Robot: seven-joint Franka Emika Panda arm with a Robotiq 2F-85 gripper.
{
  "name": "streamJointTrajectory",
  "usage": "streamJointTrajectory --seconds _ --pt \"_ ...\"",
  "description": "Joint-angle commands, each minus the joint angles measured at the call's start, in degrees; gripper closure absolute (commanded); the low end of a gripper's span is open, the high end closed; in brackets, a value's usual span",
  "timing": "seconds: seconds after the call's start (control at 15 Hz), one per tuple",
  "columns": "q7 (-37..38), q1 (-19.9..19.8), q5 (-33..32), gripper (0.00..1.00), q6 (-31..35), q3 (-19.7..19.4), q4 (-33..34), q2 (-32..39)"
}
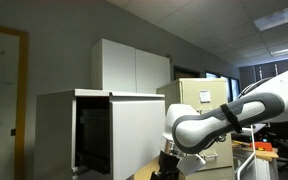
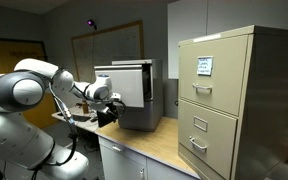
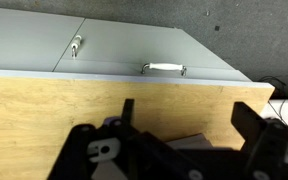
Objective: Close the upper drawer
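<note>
The robot's gripper will next shut its empty fingers close to the upper drawer's plain front (image 1: 153, 127), because the closed fingers will push the drawer shut.
A wide boxy white cabinet (image 1: 54, 130) stands on the wooden counter; it also shows in an exterior view (image 2: 134, 118). Its upper drawer (image 2: 132, 87) has a plain light front, and a dark inside (image 1: 92, 135) shows beside it. I cannot tell how far it stands open. My gripper (image 1: 167, 163) hangs low over the counter, in front of the cabinet and apart from it; it shows in both exterior views (image 2: 106, 115). In the wrist view its two black fingers (image 3: 189, 125) are spread apart over bare wood, with nothing between them.
A tall beige filing cabinet (image 2: 234, 100) with handled drawers stands beside the counter. The wrist view shows the wooden countertop (image 3: 84, 105) and grey cabinet doors with metal handles (image 3: 162, 68) below its edge. Taller white cupboards (image 1: 134, 68) stand behind.
</note>
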Motion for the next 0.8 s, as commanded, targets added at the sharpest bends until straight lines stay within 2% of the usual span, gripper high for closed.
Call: streamJointTrajectory --seconds 0.0,0.73 --pt "0.04 0.0 -0.04 0.0 -0.17 -0.01 0.12 0.0" --pt "0.14 -0.04 -0.06 0.0 -0.55 -0.02 0.55 0.39"
